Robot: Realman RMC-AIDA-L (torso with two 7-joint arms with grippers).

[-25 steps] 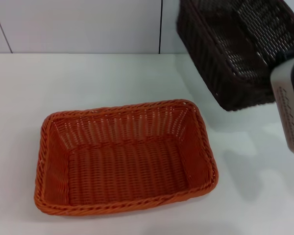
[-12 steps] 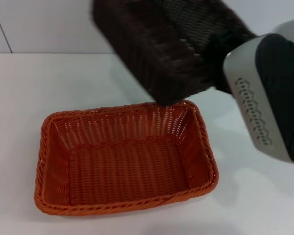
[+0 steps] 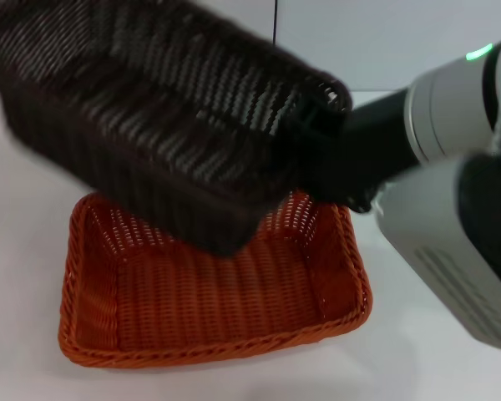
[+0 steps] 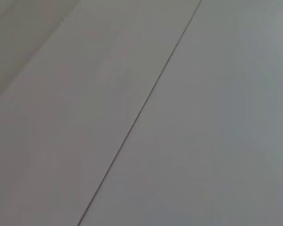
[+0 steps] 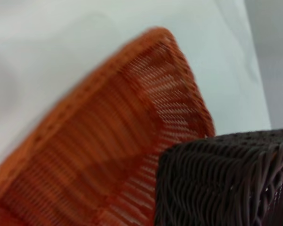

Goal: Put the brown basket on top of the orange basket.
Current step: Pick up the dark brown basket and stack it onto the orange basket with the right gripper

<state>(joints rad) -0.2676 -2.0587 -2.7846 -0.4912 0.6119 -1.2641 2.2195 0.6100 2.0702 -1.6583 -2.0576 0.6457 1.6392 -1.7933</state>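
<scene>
I need to use my right gripper to set the brown basket down inside the orange basket, nested over the orange basket's woven bottom [image 3: 154,239].
The brown basket [image 3: 150,125] hangs in the air, tilted, over the back and left part of the orange basket [image 3: 209,351]. My right gripper [image 3: 319,138] is shut on the right end of its rim, and the arm reaches in from the right. The orange basket rests upright on the white table [image 3: 417,359] with nothing in the part that shows. In the right wrist view a corner of the brown basket [image 5: 226,179] sits close in front of the orange basket [image 5: 108,132]. My left gripper does not show in any view.
A white wall with a dark vertical seam [image 3: 275,21] stands behind the table. The left wrist view holds only plain grey panels with a thin seam [image 4: 141,113]. Bare table lies to the right and front of the orange basket.
The brown basket has swung from the back right corner leftward and now hangs over the orange basket. My right arm has come in further, filling the right side of the head view.
</scene>
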